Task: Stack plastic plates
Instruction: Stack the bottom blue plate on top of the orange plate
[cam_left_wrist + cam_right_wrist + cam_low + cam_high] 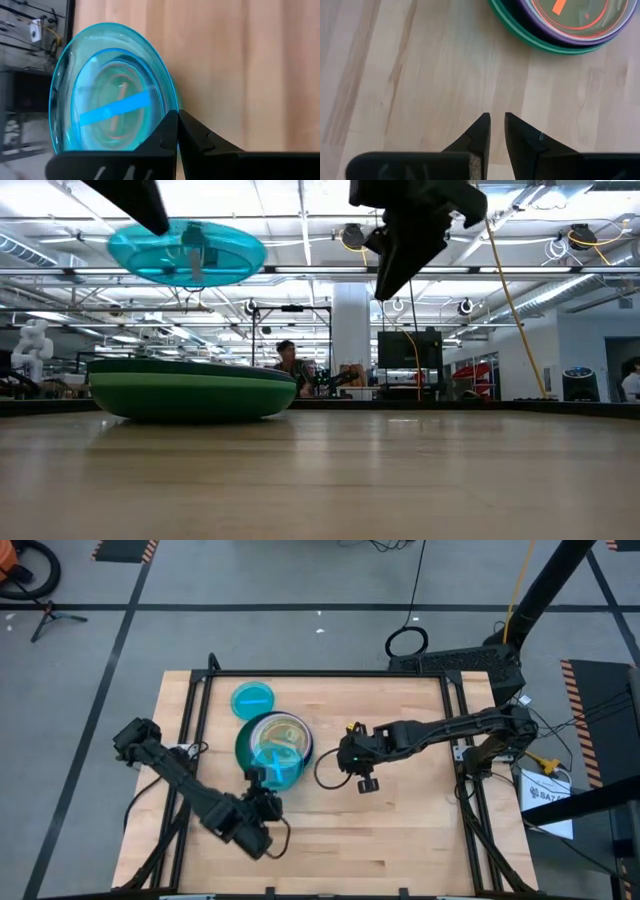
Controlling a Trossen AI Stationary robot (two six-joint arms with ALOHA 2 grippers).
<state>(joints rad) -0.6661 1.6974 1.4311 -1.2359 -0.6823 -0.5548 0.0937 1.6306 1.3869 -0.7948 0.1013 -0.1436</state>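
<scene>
My left gripper is going to release the small blue plate inside the orange plate on top of the stack [285, 736].
My left gripper [264, 783] is shut on a small translucent blue plate [112, 92], which hangs in the air above the near part of the stack; in the low view the blue plate [186, 252] is well above it. The stack [283, 733] rests on the table, with a dark green plate at the bottom [190, 390] and purple and orange plates above it [570, 20]. A second blue plate [253, 698] lies flat on the table just beyond the stack. My right gripper [497, 122] hovers right of the stack, empty, with a narrow gap between its fingertips. My left gripper pinches the blue plate's rim [169, 106] between its two fingers [172, 132], on the plate's near side. The fingers come from the table's near left, slanting down. The plate is lifted clear and roughly level above the stack.
The wooden table [400, 830] is bare to the right of the stack and along the near edge. A black metal frame [330, 674] runs around the table. People and equipment show in the room behind [290, 360].
</scene>
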